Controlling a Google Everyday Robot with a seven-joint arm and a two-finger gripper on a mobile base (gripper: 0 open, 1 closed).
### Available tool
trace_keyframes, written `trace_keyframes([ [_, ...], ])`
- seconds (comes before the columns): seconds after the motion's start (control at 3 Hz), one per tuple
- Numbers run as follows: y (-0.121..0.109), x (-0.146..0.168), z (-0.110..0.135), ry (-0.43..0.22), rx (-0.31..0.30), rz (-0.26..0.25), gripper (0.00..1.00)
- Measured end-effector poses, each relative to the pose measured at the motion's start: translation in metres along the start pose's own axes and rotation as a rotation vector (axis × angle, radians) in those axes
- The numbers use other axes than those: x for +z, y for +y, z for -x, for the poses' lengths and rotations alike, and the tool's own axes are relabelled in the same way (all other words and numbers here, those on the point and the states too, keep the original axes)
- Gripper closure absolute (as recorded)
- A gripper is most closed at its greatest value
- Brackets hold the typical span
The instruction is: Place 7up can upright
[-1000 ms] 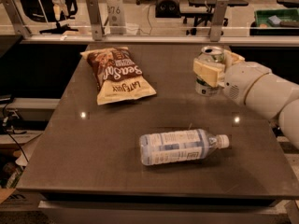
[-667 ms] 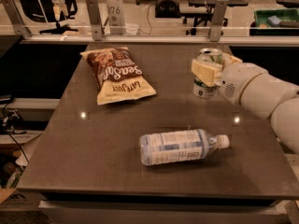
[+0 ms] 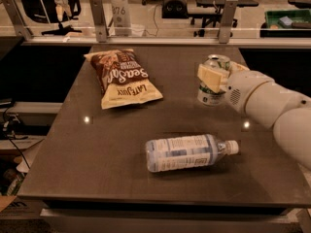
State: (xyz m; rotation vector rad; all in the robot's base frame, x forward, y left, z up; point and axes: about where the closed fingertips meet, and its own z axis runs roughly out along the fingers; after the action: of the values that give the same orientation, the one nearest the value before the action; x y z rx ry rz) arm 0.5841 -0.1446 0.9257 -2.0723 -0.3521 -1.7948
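Note:
The robot's gripper will set the 7up can down upright on the dark table (image 3: 197,108) behind the water bottle. The can is now still held in the gripper, so it's too early to let go.
The 7up can (image 3: 211,96), silver-topped with green and white sides, is held upright at the right side of the dark table (image 3: 97,149); its base is just above the tabletop. My gripper (image 3: 213,76) reaches in from the right on a white arm (image 3: 272,103) and is shut around the can's middle. One pale finger (image 3: 208,76) crosses the can's front, and the other finger is hidden behind the can.
A clear plastic water bottle (image 3: 187,152) with a white cap lies on its side at the table's front centre. A brown and yellow chip bag (image 3: 121,77) lies at the back left. A rail with metal posts (image 3: 227,21) runs behind the table.
My gripper with the can has shifted slightly left and down, bringing the can's base nearer the tabletop. The bottle and chip bag have not moved.

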Motion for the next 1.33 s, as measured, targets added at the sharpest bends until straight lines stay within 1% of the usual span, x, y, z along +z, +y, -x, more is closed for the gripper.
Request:
trace_keyframes([
  [0.33,-0.002,0.006,-0.001,0.061,0.024,-0.016,1.0],
  [0.67,-0.006,0.012,0.001,0.099,0.027,-0.044,1.0],
  [1.0,-0.007,0.016,0.006,0.115,0.011,-0.073,1.0],
  [1.33,-0.007,0.017,0.012,0.115,-0.012,-0.102,1.0],
])
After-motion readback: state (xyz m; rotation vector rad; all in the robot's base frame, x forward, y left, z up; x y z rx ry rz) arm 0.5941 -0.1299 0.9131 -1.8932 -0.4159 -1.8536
